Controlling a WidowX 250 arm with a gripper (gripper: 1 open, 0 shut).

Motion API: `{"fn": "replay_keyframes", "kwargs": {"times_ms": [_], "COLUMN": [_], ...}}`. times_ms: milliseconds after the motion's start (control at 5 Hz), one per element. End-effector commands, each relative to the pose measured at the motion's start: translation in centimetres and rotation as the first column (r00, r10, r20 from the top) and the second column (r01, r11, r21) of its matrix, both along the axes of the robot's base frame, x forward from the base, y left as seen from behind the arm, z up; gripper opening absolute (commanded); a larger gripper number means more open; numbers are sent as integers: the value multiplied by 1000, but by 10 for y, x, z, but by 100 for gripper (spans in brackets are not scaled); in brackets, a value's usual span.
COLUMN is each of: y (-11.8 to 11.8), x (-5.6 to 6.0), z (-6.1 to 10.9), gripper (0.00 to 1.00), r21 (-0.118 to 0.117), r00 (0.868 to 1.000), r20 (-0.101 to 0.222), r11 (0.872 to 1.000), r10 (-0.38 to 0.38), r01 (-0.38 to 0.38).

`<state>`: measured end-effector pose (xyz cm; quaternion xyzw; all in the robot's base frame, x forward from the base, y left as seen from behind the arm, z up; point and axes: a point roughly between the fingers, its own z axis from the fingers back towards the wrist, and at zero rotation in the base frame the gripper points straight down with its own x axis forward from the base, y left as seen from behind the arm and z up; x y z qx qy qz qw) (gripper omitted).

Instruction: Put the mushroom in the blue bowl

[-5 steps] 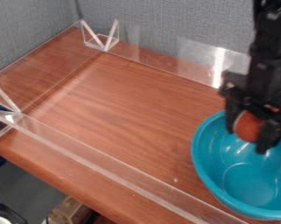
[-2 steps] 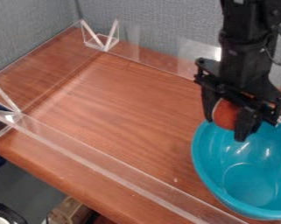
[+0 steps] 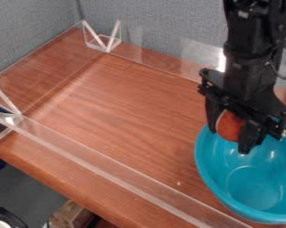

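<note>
I need to release the mushroom on the bottom of the blue bowl (image 3: 237,173), toward its open-tabletop side.
The teal-blue bowl (image 3: 246,178) sits at the lower right of the wooden table. My black gripper (image 3: 238,127) points straight down over the bowl's far left rim. It is shut on the mushroom (image 3: 232,124), whose reddish-brown cap shows between the fingers. The mushroom hangs just above the rim, clear of the bowl's smooth inside. Its stem is hidden by the fingers.
A clear acrylic wall (image 3: 79,151) runs along the table's front and left edges, with white brackets at the left (image 3: 3,118) and back (image 3: 101,36) corners. Another clear panel (image 3: 187,55) stands at the back. The brown wooden tabletop (image 3: 115,98) stretches left of the bowl.
The gripper with the mushroom has shifted left from over the bowl's right part to its far left rim, then dipped slightly. It stays shut on the mushroom throughout.
</note>
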<state>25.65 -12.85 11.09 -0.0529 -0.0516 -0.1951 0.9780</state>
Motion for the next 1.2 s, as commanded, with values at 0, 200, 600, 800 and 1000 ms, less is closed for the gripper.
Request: {"fn": "replay_keyframes", "kwargs": {"times_ms": [0,200,600,800,1000], "y": [-2,-2,-3,-4,-5], "x": [1,1,0,-2,-3], "z": [21,22,21,14,8], "gripper": [0,0,0,0,0], "r21": [-24,-27,-29,-24,-22], "r00": [997,995,992,992,991], "r20": [82,100,128,127,131], "r11": [1000,1000,999,999,999], "r10": [-8,-8,-15,-18,-21], "r01": [10,11,19,22,24]}}
